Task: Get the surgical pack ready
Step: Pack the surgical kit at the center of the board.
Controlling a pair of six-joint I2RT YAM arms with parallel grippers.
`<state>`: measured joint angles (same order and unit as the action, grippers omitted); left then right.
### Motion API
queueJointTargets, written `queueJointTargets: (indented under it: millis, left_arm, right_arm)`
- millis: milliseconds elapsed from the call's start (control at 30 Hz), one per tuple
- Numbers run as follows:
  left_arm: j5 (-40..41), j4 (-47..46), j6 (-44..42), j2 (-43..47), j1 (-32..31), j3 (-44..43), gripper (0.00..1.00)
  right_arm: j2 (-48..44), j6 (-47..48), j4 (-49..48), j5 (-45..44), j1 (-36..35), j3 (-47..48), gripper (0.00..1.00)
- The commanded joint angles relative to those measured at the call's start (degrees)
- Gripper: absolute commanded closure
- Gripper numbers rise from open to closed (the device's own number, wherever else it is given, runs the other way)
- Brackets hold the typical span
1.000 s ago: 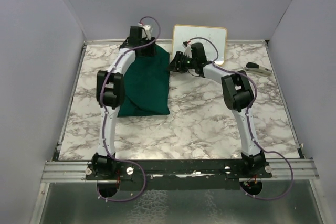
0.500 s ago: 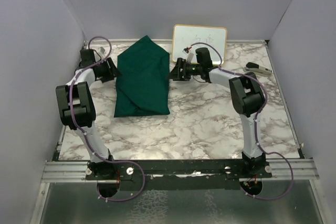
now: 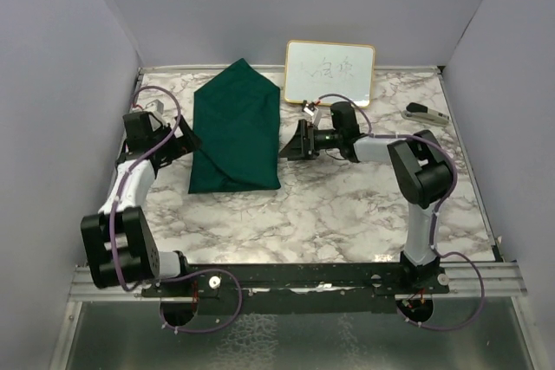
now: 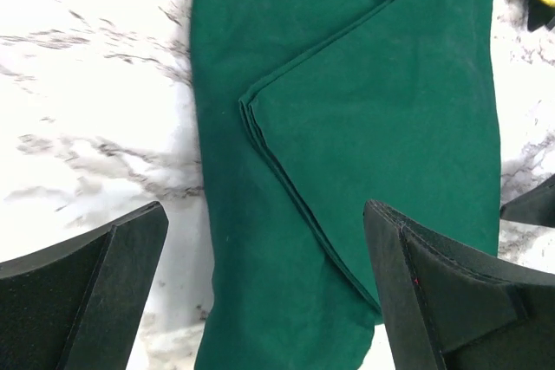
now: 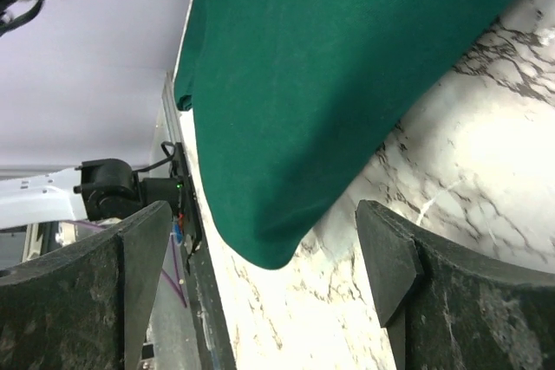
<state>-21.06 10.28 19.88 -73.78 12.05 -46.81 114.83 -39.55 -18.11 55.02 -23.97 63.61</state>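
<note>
My left gripper is to close on the side edge (image 3: 196,153) (image 4: 224,127) of the surgical pack closest to it, next to the corner of the pack's layered fold.
The surgical pack (image 3: 236,127) lies on the marble table as a folded dark green cloth bundle, with its pointed end toward the back wall. My left gripper (image 3: 186,138) is open, low beside the pack's left edge. In the left wrist view, the pack's layered fold (image 4: 347,127) fills the space ahead of the left gripper (image 4: 264,214), and nothing is held. My right gripper (image 3: 289,146) is open just off the pack's right edge. The right wrist view shows the pack's rounded near corner (image 5: 329,67) in front of the empty right gripper (image 5: 263,210).
A gold-framed whiteboard (image 3: 329,72) with writing leans on the back wall, right of the pack. A small dark and white object (image 3: 425,113) lies at the far right. Grey walls close the table on three sides. The left arm's base (image 5: 104,190) appears in the right wrist view.
The left arm swung from the pack's far end round to its left side and nearer. The right gripper drew back along the pack's right edge. Both grippers opened wider.
</note>
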Motion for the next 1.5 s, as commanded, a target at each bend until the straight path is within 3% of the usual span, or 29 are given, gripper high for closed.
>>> queueJointTargets:
  millis: [0, 133, 267, 467, 633, 900, 1000, 1267, 1467]
  left_arm:
    - [-9.7, -1.8, 0.4, -11.7, 0.5, -4.6, 0.01]
    - [-12.9, -5.4, 1.6, -17.4, 0.5, -6.0, 0.02]
    - [-16.9, -6.2, 2.7, -22.0, 0.6, -6.1, 0.17]
    - [-18.5, -10.2, 5.3, -23.8, 2.3, -4.6, 0.17]
    - [-21.8, -11.8, 7.3, -25.1, 3.9, -2.1, 0.33]
    - [-24.3, -15.3, 9.5, -23.8, 4.2, 2.9, 0.56]
    - [-27.1, -18.2, 11.8, -23.8, 4.2, 4.7, 0.59]
    - [-30.5, -23.1, 15.5, -20.4, 4.2, 9.8, 0.65]
    - [-33.2, -26.2, 19.1, -17.1, 3.7, 14.9, 0.67]
  right_arm:
    - [3.3, -4.6, -8.1, 2.7, -1.3, 0.8, 0.11]
    - [5.6, -6.0, -8.1, 1.3, -2.4, 2.7, 0.11]
    - [8.0, -5.3, -4.3, -0.9, -3.5, 5.4, 0.13]
    - [10.8, -6.1, -4.0, -1.8, -4.6, 6.6, 0.21]
    - [12.1, -7.1, -4.8, -2.1, -5.5, 7.5, 0.25]
    - [12.9, -6.9, -4.6, -1.2, -6.1, 8.2, 0.41]
    - [13.9, -7.3, -5.6, 0.4, -6.2, 8.5, 0.47]
    - [14.1, -7.6, -7.4, 1.8, -6.2, 7.7, 0.53]
    - [11.9, -9.5, -12.1, 3.5, -6.1, 2.1, 0.61]
